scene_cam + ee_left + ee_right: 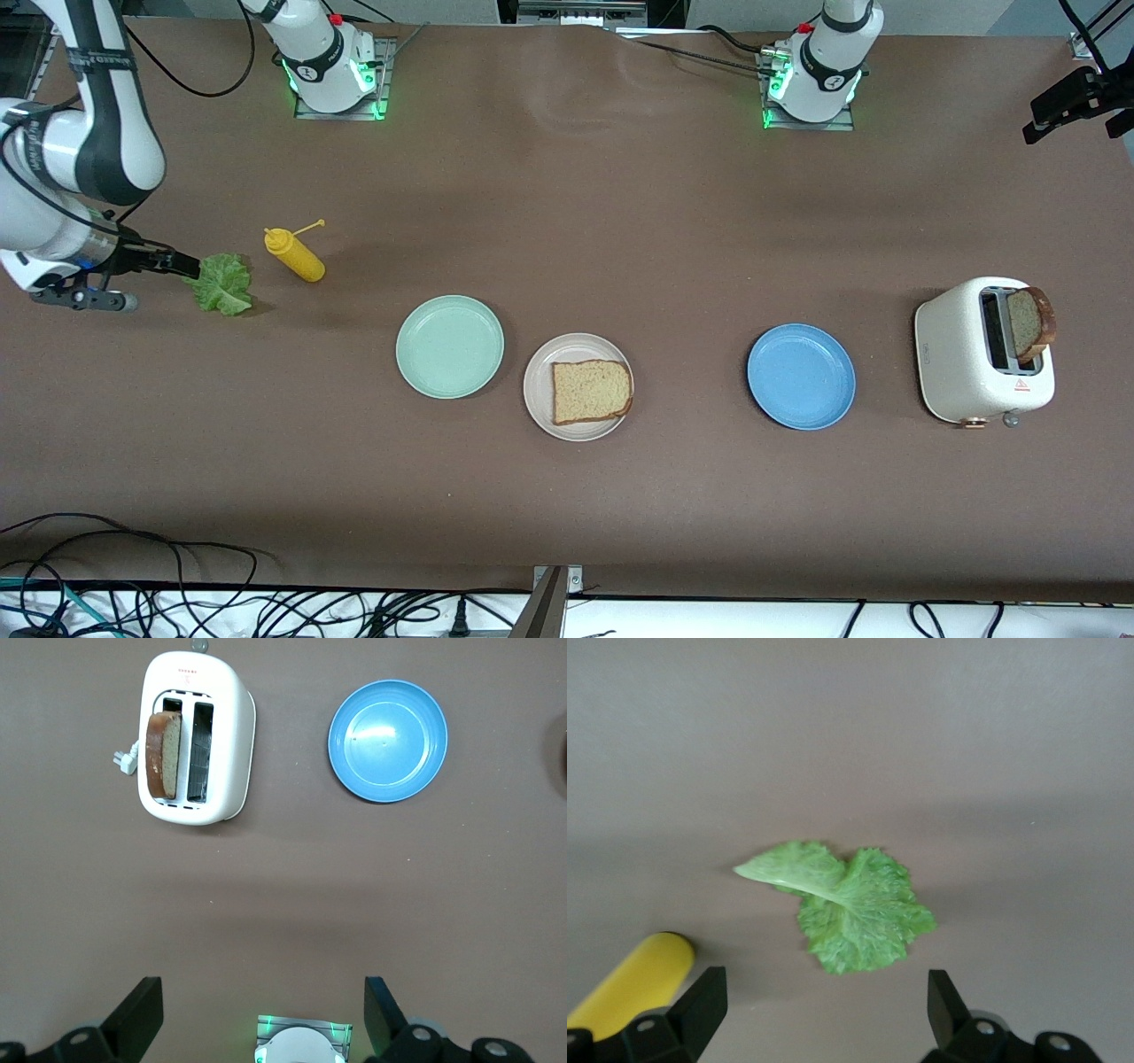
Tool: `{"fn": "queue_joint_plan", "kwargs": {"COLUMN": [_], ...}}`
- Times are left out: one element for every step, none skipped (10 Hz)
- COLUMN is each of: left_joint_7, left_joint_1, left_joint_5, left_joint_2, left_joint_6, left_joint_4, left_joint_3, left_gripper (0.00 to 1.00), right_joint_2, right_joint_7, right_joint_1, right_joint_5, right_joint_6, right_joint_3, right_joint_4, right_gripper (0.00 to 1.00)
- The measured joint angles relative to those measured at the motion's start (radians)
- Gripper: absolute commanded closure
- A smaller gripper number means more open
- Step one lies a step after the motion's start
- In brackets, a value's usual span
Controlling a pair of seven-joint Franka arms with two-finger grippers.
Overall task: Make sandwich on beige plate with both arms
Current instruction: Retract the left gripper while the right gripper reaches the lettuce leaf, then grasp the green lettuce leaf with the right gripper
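Observation:
My right gripper closes next on the middle of the green lettuce leaf (221, 282) (849, 908), pinching it between the pale stem end and the ruffled edge.
One brown bread slice (591, 391) lies on the beige plate (539, 390) mid-table. A second slice (1032, 323) stands in the white toaster (961, 363) at the left arm's end; it also shows in the left wrist view (163, 753). The green lettuce leaf (223, 282) lies on the table at the right arm's end. My right gripper (177, 263) is low beside the leaf and open; in the right wrist view the leaf (849, 908) lies just ahead of the gripper (822, 983), untouched. My left gripper (262, 988) is open, empty and high over the table near its base; it shows at the top right edge of the front view.
A yellow mustard bottle (297, 255) lies beside the lettuce and shows in the right wrist view (629, 988). A mint-green plate (449, 346) sits next to the beige plate. A blue plate (801, 377) sits between the beige plate and the toaster (226, 744).

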Motion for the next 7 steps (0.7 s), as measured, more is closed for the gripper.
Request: {"fn": "queue_joint_plan", "kwargs": {"left_joint_7": [0.000, 0.000, 0.000, 0.000, 0.000, 0.000, 0.000], "left_joint_1": [0.000, 0.000, 0.000, 0.001, 0.001, 0.002, 0.003], "left_joint_5": [0.000, 0.000, 0.000, 0.000, 0.000, 0.000, 0.000], "left_joint_2": [0.005, 0.008, 0.009, 0.009, 0.010, 0.012, 0.016], "left_joint_6": [0.000, 0.000, 0.000, 0.000, 0.001, 0.001, 0.001], "left_joint_4": [-0.002, -0.002, -0.002, -0.002, -0.002, -0.002, -0.002], "left_joint_3": [-0.002, -0.002, -0.002, -0.002, -0.003, -0.003, -0.002], "left_gripper": [0.00, 0.00, 0.00, 0.00, 0.00, 0.00, 0.00], "right_joint_2": [0.013, 0.036, 0.065, 0.100, 0.127, 0.153, 0.178], "right_joint_7": [-0.039, -0.087, -0.119, -0.137, -0.153, -0.175, -0.194], "right_joint_1": [0.000, 0.000, 0.000, -0.001, -0.001, -0.003, -0.005], "right_joint_5": [-0.001, -0.001, -0.001, -0.001, -0.001, -0.001, -0.001], "right_joint_6": [0.056, 0.080, 0.090, 0.108, 0.133, 0.163, 0.194], "right_joint_3": [-0.015, -0.029, -0.037, -0.040, -0.040, -0.040, -0.040], "right_joint_4": [-0.046, -0.067, -0.072, -0.073, -0.073, -0.073, -0.073], "right_gripper": [0.00, 0.00, 0.00, 0.00, 0.00, 0.00, 0.00]}}
